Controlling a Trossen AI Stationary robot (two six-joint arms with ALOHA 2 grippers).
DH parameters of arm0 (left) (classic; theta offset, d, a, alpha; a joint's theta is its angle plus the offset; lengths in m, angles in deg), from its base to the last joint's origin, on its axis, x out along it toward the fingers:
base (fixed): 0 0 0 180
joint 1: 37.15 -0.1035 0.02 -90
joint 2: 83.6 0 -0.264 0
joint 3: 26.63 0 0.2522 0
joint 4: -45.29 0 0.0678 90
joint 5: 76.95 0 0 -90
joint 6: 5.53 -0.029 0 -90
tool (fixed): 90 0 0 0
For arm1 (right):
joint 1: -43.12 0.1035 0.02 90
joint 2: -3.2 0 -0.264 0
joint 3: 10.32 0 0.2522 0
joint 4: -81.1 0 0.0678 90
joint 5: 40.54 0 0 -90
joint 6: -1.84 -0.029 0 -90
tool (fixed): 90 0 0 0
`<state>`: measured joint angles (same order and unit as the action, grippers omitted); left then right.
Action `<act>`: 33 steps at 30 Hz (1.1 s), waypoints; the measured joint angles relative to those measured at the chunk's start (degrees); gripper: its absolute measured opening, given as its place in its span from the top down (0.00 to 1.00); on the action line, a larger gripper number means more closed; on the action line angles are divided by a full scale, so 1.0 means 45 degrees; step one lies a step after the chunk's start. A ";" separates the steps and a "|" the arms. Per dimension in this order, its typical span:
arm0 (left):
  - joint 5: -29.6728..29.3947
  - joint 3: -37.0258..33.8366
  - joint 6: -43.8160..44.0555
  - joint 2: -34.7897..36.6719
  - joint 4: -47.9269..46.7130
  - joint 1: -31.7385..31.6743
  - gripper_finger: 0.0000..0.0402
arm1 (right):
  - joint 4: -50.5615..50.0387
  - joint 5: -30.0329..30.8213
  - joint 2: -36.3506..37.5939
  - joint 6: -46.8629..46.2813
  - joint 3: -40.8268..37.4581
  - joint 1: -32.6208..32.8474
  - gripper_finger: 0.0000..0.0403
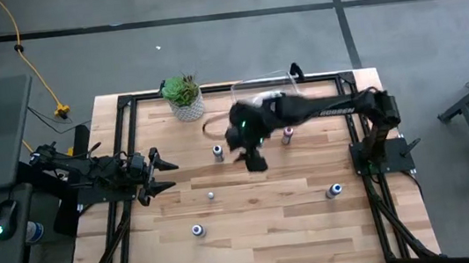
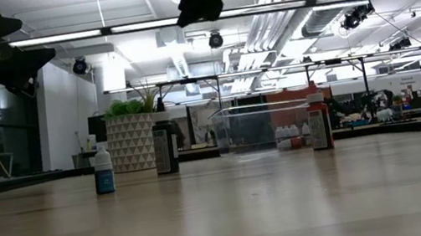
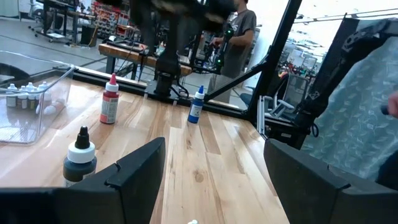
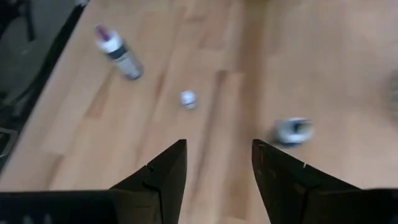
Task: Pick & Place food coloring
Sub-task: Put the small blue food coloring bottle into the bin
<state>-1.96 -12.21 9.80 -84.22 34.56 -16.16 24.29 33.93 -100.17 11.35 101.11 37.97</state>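
The robot's right gripper should next close on the sides of the tiny bottle (image 1: 211, 195) (image 4: 188, 99), which stands between the purple-capped bottle and the dark-capped one.
Several food coloring bottles stand loose on the wooden table: a dark-capped one (image 1: 217, 152), a red one (image 1: 287, 134), a tiny one (image 1: 211, 194), a blue-capped one (image 1: 334, 191) and a purple-capped one (image 1: 197, 230). More tiny pale bottles (image 3: 22, 96) sit inside the clear bin (image 1: 265, 88) at the far edge. My right gripper (image 1: 255, 159) hangs open above the table's middle, slanting down, nothing between its fingers (image 4: 217, 168); below it show the purple-capped bottle (image 4: 118, 53), the tiny one (image 4: 188, 99) and the dark-capped one (image 4: 292, 130). My left gripper (image 1: 173, 174) waits open at the left, pointing level.
A green potted plant (image 1: 184, 97) in a white pot stands at the far edge, left of the bin. A black frame (image 1: 125, 104) runs around the tabletop. A person (image 3: 239, 31) stands in the room beyond the table. Bare wood lies along the near edge.
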 joint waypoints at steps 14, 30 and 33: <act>0.0000 0.0000 0.0000 0.0000 0.0000 0.0005 0.32 | 0.0806 0.1350 -0.2572 -0.1675 -0.0014 0.2797 0.58; -0.0001 0.0000 0.0000 0.0002 0.0000 0.0002 0.32 | 0.1886 0.2728 -0.5630 -0.1491 0.2511 0.3012 0.58; 0.0000 0.0000 0.0000 0.0003 0.0000 0.0000 0.32 | 0.2296 0.2726 -0.6043 -0.1665 0.2606 0.3017 0.58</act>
<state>-1.96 -12.21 9.80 -84.21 34.56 -16.16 34.62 46.20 -127.36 3.86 112.83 51.55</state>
